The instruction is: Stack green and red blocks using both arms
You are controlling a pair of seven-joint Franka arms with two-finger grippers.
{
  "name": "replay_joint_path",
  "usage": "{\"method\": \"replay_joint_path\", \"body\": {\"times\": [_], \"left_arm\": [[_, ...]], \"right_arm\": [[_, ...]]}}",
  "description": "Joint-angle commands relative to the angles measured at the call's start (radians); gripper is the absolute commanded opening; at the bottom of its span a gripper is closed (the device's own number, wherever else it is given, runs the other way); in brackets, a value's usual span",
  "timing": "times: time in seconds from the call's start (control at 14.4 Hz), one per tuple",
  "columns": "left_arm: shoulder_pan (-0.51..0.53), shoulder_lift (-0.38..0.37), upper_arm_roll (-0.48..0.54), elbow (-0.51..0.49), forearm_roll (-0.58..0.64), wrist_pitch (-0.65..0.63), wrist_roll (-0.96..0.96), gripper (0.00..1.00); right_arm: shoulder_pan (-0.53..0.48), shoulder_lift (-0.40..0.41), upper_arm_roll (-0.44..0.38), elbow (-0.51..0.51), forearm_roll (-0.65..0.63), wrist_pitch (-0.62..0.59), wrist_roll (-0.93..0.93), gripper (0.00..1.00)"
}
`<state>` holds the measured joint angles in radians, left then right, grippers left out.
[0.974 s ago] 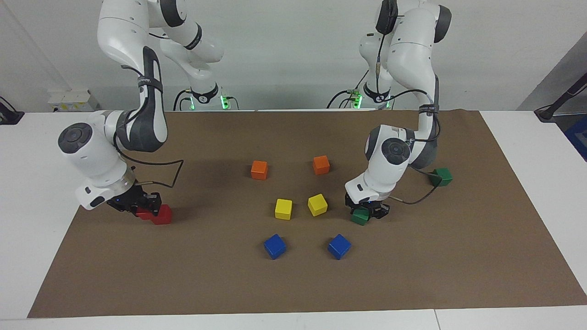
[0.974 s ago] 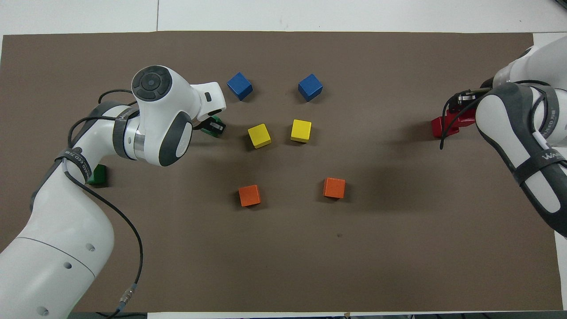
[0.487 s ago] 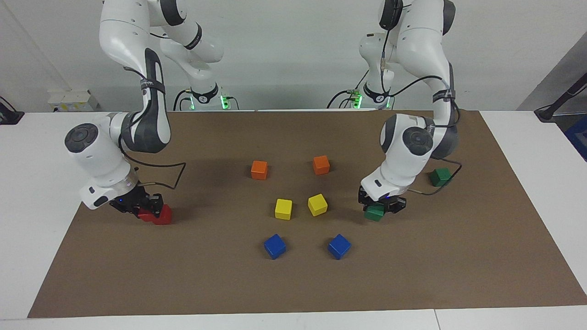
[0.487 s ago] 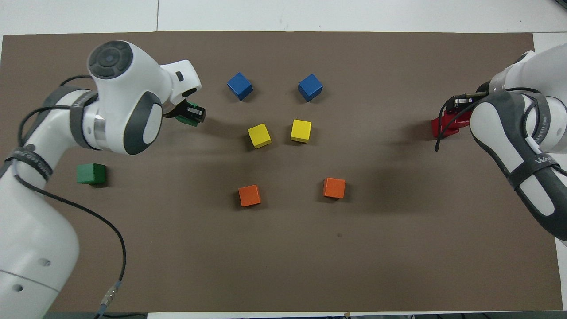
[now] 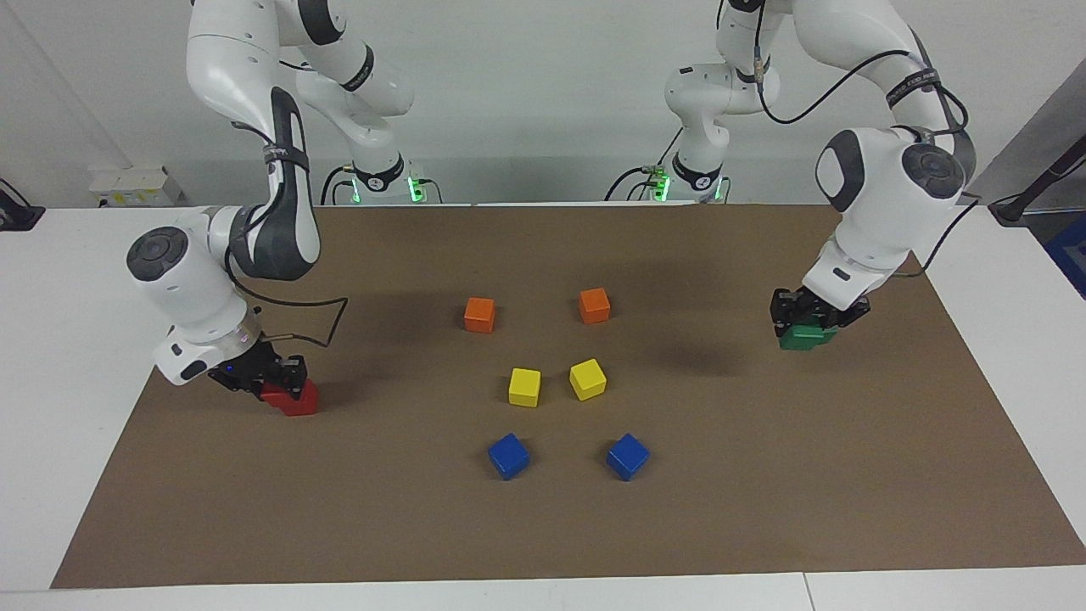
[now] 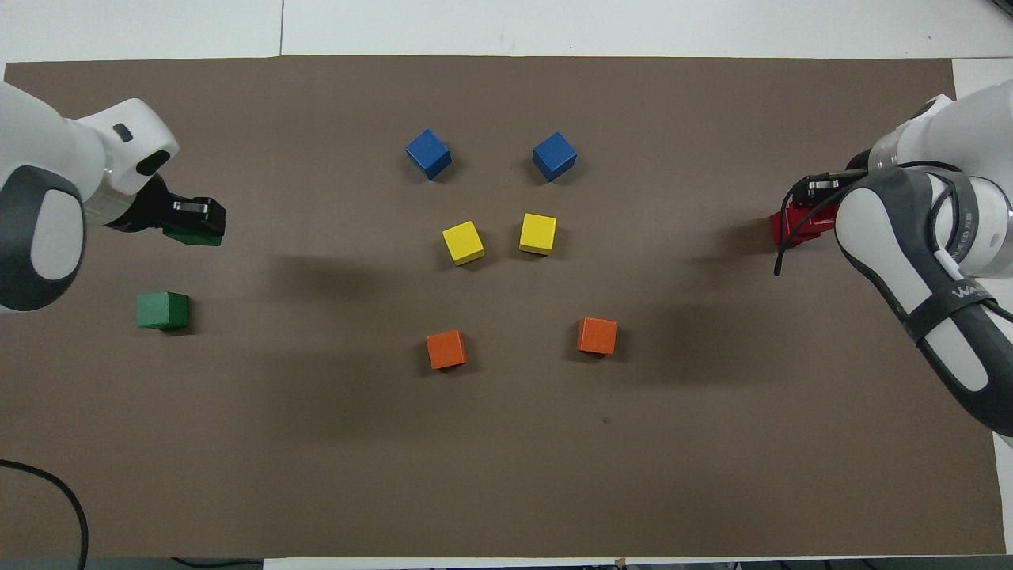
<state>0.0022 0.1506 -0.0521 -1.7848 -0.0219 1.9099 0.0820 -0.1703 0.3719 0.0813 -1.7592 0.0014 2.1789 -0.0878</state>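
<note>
I should use my left gripper to let go of the dark green block, now raised at the table's end, on top of the second green block (image 6: 138,304) on the mat.
My left gripper (image 5: 808,325) is shut on a dark green block (image 5: 800,339), raised at the left arm's end of the table. In the overhead view that held green block (image 6: 190,235) and the left gripper (image 6: 195,218) show apart from a second green block (image 6: 162,310) lying on the mat. In the facing view the second one is hidden by the gripper and its block. My right gripper (image 5: 273,382) is shut on a red block (image 5: 278,392) partly over another red block (image 5: 299,401). I cannot tell whether the two touch. Overhead, the red blocks (image 6: 798,228) overlap under the right gripper (image 6: 817,196).
On the brown mat (image 5: 543,526) lie two orange cubes (image 5: 479,315) (image 5: 594,305), two yellow cubes (image 5: 524,387) (image 5: 587,379) and two blue cubes (image 5: 508,456) (image 5: 628,456), grouped at the middle. White tabletop (image 5: 51,356) borders the mat.
The left arm lifted its green block from beside the yellow cubes and swung it toward the left arm's end, toward the other green block. The right gripper edged its red block over the second one.
</note>
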Motion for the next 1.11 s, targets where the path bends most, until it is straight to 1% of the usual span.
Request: {"method": "replay_joint_path", "body": {"times": [0.0,0.14,0.28,0.35,0.49,0.56,0.83,1.04], "left_arm": [[0.071,-0.091,-0.008,-0.109,-0.013,-0.023,0.072,0.00],[0.139,-0.121,-0.008,-0.166,-0.013,-0.002,0.152,0.00],[0.197,-0.140,-0.008,-0.223,-0.013,0.058,0.238,0.00],[0.217,-0.157,-0.008,-0.266,-0.013,0.095,0.249,0.00],[0.228,-0.183,-0.008,-0.353,-0.015,0.202,0.243,0.00],[0.228,-0.186,-0.008,-0.379,-0.015,0.248,0.237,0.00],[0.229,-0.184,-0.008,-0.426,-0.013,0.330,0.235,0.00],[0.234,-0.183,-0.008,-0.476,-0.015,0.401,0.240,0.00]], "right_arm": [[-0.002,-0.036,0.005,-0.052,0.017,0.027,0.013,0.00],[-0.003,-0.036,0.005,-0.052,0.015,0.027,0.013,0.00],[-0.001,-0.036,0.005,-0.054,0.015,0.027,0.013,0.00],[-0.001,-0.038,0.005,-0.054,0.015,0.027,0.011,0.00],[-0.001,-0.038,0.005,-0.054,0.015,0.027,0.007,0.00],[-0.001,-0.038,0.005,-0.054,0.015,0.028,0.007,0.00],[-0.003,-0.042,0.005,-0.075,0.014,0.064,0.003,0.00],[-0.003,-0.042,0.005,-0.077,0.014,0.064,0.003,0.00]]}}
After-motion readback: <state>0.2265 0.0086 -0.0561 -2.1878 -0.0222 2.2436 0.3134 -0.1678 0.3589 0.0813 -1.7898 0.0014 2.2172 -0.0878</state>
